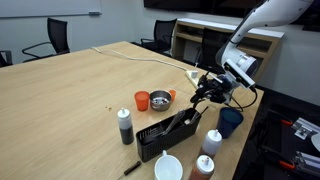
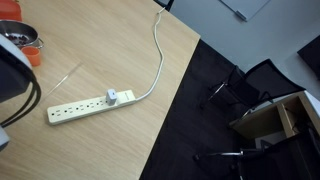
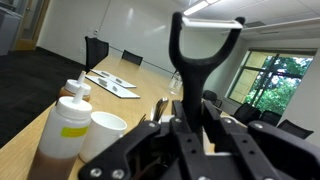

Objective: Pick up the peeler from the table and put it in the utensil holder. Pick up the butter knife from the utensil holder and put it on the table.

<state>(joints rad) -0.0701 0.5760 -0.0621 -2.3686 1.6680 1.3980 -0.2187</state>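
Next, my gripper lets go of the black Y-shaped peeler inside the far end of the long black utensil holder [image 1: 196,113].
My gripper [image 3: 196,118] is shut on the black Y-shaped peeler [image 3: 204,40], whose forked head points up in the wrist view. In an exterior view the gripper [image 1: 204,92] hangs just above the far end of the long black utensil holder [image 1: 163,137] on the light-wood table [image 1: 70,100]. Metal utensil handles [image 3: 160,108] show just behind the fingers. I cannot pick out the butter knife among them.
Two orange cups [image 1: 150,99], a white-topped bottle [image 1: 125,125] of dark sauce, a white cup [image 1: 168,167], a dark blue cup [image 1: 230,122] and squeeze bottles [image 1: 212,141] ring the holder. A white power strip [image 2: 90,105] with its cable lies further along the table. Chairs stand around.
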